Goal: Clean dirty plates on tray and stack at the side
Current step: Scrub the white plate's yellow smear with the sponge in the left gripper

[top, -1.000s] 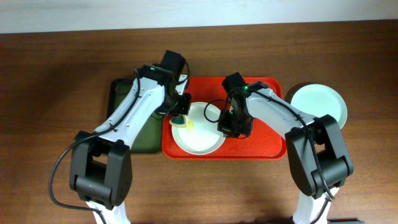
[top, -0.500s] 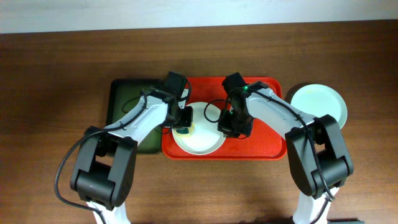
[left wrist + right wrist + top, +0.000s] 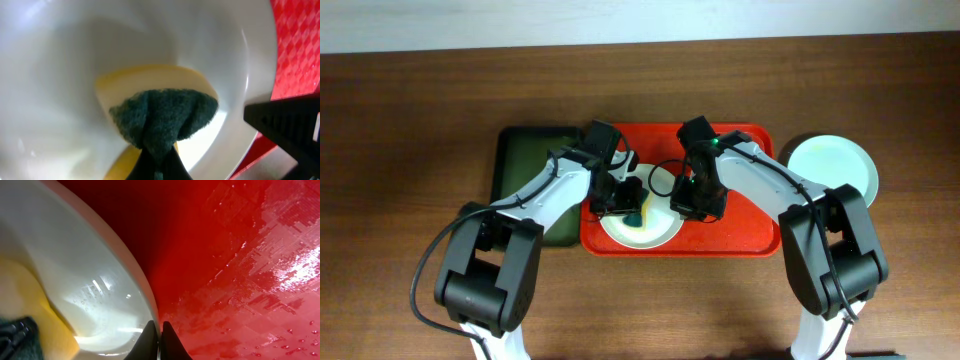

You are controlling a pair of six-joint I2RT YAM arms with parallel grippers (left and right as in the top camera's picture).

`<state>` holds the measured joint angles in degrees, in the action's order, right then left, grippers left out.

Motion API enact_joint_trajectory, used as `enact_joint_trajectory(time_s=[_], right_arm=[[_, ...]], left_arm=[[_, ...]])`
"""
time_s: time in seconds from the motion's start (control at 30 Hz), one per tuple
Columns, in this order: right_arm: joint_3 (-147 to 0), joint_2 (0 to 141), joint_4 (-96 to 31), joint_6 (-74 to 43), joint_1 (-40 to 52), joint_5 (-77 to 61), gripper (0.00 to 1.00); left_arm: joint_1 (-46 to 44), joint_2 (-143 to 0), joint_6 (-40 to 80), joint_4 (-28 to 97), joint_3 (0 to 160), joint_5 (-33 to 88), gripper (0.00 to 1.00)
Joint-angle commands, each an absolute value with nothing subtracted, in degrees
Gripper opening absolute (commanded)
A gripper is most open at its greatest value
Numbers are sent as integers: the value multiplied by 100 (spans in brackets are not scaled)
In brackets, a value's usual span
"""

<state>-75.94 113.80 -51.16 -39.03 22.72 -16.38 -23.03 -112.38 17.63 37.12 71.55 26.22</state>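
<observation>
I should let go of the green and yellow sponge with my left gripper on the middle of the narrow dark green tray (image 3: 545,197).
A cream-white plate (image 3: 655,228) lies on the left half of the red tray (image 3: 750,215). My left gripper (image 3: 632,210) is shut on a green and yellow sponge (image 3: 162,122) and presses it onto the inside of the plate (image 3: 60,90). My right gripper (image 3: 692,205) is shut on the plate's right rim (image 3: 147,305), with one finger on each side. A pale green plate (image 3: 832,168) sits on the table to the right of the tray.
A narrow dark green tray (image 3: 525,165) lies against the red tray's left side, under my left arm. The red tray's floor (image 3: 240,270) is wet and glossy. Brown table runs all around.
My left gripper has moved right with the sponge, from the plate's left edge to its middle. The right gripper and the plate have stayed in place.
</observation>
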Motion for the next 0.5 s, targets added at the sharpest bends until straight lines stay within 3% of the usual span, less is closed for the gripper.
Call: enact_joint_trajectory(time_s=[0.0, 0.2, 0.27, 0.33, 0.47], right_arm=[[-7553, 11389, -5100, -3924, 2340, -1586, 5], [-7553, 11389, -5100, -3924, 2340, -1586, 6], [-7553, 11389, -5100, -3924, 2340, -1586, 6], [-7553, 11389, -5103, -3924, 2340, -1586, 12], [-7553, 11389, -5103, -3922, 2340, -1584, 12]], left_arm=[[-2115, -10903, 1710, 4152, 7769, 2211, 0], [-2231, -10532, 1710, 4499, 7898, 1214, 0], [-2359, -10643, 1712, 4346, 7784, 1173, 0], [-2460, -10857, 1712, 4294, 7771, 915, 0], [-2497, -11395, 1712, 4289, 7771, 202, 0]])
